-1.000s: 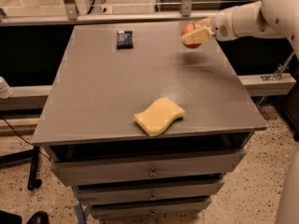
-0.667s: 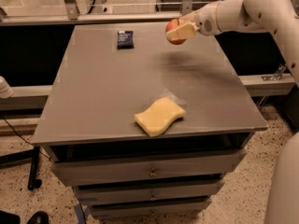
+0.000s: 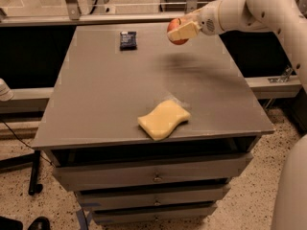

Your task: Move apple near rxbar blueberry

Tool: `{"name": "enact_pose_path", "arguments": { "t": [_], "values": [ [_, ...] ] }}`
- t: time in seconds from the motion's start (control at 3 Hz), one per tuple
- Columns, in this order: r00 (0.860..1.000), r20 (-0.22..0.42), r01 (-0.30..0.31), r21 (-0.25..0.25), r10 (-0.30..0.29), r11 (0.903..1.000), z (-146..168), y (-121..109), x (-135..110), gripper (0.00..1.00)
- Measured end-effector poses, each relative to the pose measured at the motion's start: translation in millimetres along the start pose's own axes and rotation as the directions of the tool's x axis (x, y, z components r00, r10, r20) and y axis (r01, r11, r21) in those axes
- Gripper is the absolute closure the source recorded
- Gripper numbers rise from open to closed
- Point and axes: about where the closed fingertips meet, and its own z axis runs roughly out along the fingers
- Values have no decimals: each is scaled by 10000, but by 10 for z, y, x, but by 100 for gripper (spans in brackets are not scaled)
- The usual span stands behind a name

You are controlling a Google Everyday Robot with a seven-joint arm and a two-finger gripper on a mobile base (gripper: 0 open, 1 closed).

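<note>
The robot's gripper needs to release the apple on the grey table (image 3: 146, 43), right up against the side of the rxbar blueberry that faces the robot's arm.
The red-orange apple (image 3: 175, 33) is held in the air above the far part of the grey table (image 3: 105, 104). My gripper (image 3: 181, 31) is shut on it, with a pale finger across its front, and the white arm reaches in from the upper right. The dark navy rxbar blueberry (image 3: 128, 40) lies flat on the far table top, to the left of the apple and a short way apart from it.
A wavy yellow sponge (image 3: 163, 119) lies near the table's front edge, right of centre. The table has drawers below. A railing (image 3: 120, 17) runs behind the table. A black stand base (image 3: 32, 176) is on the floor at the left.
The arm has carried the apple leftward along the far edge of the table, closer to the blue bar. The bar and the sponge have not moved.
</note>
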Motion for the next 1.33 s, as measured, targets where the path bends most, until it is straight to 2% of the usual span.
{"name": "enact_pose_path", "arguments": {
  "t": [0.33,0.67,1.33],
  "values": [
    [9994,216,273,245,-278,9993,255,-84,-142,100],
    [9987,221,465,182,-469,9988,539,-108,-223,100],
    [9949,-736,657,-396,-685,9971,1066,-33,-70,100]
  ]
}}
